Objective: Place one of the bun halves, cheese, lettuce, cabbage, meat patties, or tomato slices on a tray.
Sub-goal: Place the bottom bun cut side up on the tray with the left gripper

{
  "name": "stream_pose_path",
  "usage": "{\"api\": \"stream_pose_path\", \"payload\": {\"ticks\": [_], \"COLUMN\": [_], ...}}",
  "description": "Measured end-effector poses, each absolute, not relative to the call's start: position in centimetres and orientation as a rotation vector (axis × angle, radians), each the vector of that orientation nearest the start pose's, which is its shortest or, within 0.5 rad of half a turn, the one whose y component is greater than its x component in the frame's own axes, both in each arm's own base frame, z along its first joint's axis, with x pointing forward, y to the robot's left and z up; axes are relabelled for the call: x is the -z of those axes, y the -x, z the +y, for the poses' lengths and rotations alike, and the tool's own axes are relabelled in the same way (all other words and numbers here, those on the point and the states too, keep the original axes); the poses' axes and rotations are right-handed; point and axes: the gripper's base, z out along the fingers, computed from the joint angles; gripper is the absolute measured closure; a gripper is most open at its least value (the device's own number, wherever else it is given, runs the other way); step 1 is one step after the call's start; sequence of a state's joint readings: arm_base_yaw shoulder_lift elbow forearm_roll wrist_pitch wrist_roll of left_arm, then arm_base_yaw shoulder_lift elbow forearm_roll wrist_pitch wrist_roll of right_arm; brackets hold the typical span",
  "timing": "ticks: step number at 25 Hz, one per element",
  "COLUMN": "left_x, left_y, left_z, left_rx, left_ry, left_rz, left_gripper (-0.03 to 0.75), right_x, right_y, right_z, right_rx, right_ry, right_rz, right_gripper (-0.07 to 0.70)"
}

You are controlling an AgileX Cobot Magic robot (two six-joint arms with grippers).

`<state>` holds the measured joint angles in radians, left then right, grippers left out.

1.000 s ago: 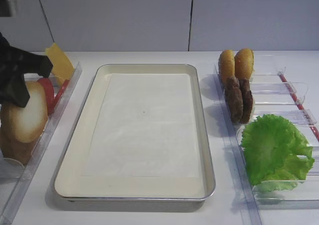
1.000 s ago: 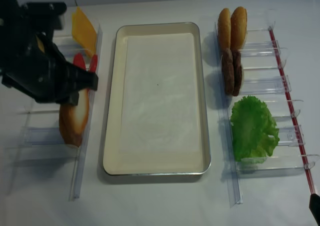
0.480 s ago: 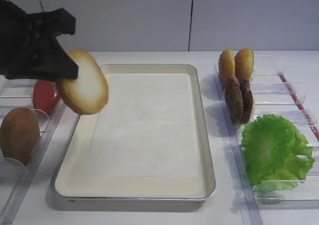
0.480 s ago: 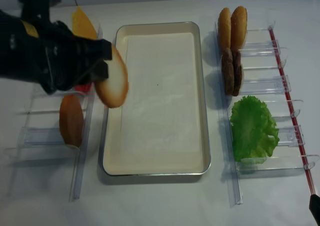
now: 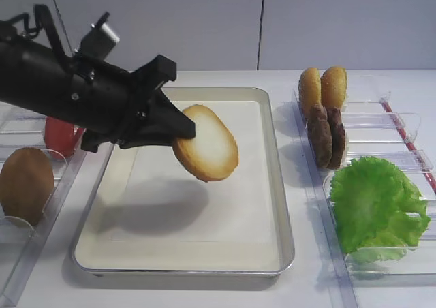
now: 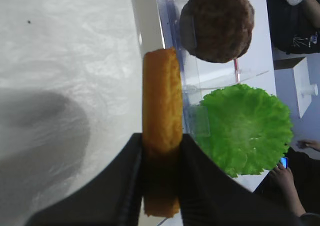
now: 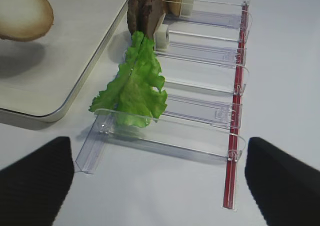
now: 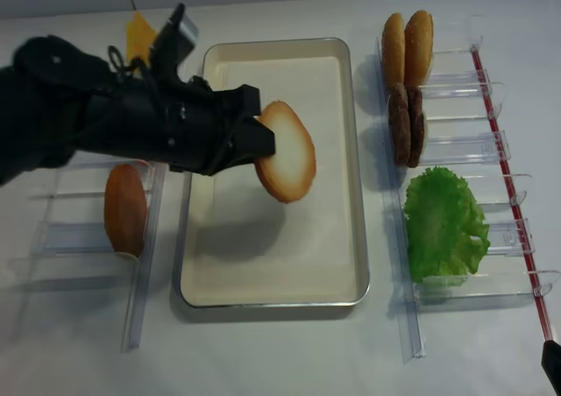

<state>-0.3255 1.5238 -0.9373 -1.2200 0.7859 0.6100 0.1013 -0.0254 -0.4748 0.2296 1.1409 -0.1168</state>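
Observation:
My left gripper should release the bun half so it lies flat on the cream tray [image 8: 270, 215] [image 6: 37, 117], just in front of the middle of the tray.
My left gripper [image 5: 182, 132] is shut on a bun half [image 5: 208, 151], cream cut face toward the front, and holds it on edge above the middle of the cream tray [image 5: 225, 216]. The left wrist view shows the bun half [image 6: 161, 101] edge-on between both black fingers [image 6: 131, 186], with the tray liner [image 6: 75, 46] below. My right gripper [image 7: 160, 186] is open over bare table near the lettuce [image 7: 135, 81]. Lettuce [image 5: 375, 206] and meat patties [image 5: 325, 136] stand in the right rack. Tomato slices [image 5: 60, 131] and cheese [image 8: 140, 32] stand in the left rack. No cabbage is in view.
Two more bun halves [image 5: 322, 86] stand upright at the back of the right clear rack [image 5: 402, 127]. A domed brown bun half [image 5: 26, 185] stands in the left rack. A red strip [image 7: 239, 86] runs along the right rack's outer side.
The left gripper lifted the bun half out of the left rack and carried it rightward, from beside the tray's left rim to above its middle. The right side is unchanged.

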Motion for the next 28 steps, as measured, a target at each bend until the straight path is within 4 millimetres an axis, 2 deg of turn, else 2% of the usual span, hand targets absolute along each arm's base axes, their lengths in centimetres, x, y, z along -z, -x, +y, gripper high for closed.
{"api": "stream_pose_path", "payload": {"ticks": [2, 5, 12, 17, 22, 28], "left_x": [-24.2, -23.2, -22.9, -21.6, -22.1, -21.9], "left_y": [-27.2, -27.5, -27.4, -26.7, -27.1, -27.0], "left_z": [-15.8, -15.9, -15.9, -15.6, -15.8, -15.8], "left_rx": [1.268, 1.278, 1.263, 1.272, 1.322, 1.297], "left_ry": [-0.163, -0.150, -0.180, -0.144, -0.102, -0.145], "left_rz": [2.519, 2.545, 2.555, 2.559, 2.480, 2.498], "left_gripper": [0.578, 0.578, 0.578, 0.578, 0.578, 0.578], "right_x": [-26.6, -26.6, -26.6, -26.6, -26.6, -26.6], "right_y": [1.2, 1.2, 1.2, 1.2, 1.2, 1.2], "right_z": [1.8, 1.8, 1.8, 1.8, 1.8, 1.8], "right_rx": [-0.269, -0.269, -0.269, -0.269, -0.269, -0.269], "right_ry": [0.252, 0.252, 0.252, 0.252, 0.252, 0.252], "right_rz": [2.097, 2.097, 2.097, 2.097, 2.097, 2.097], "right_gripper": [-0.060, -0.060, -0.060, -0.060, -0.060, -0.060]}}
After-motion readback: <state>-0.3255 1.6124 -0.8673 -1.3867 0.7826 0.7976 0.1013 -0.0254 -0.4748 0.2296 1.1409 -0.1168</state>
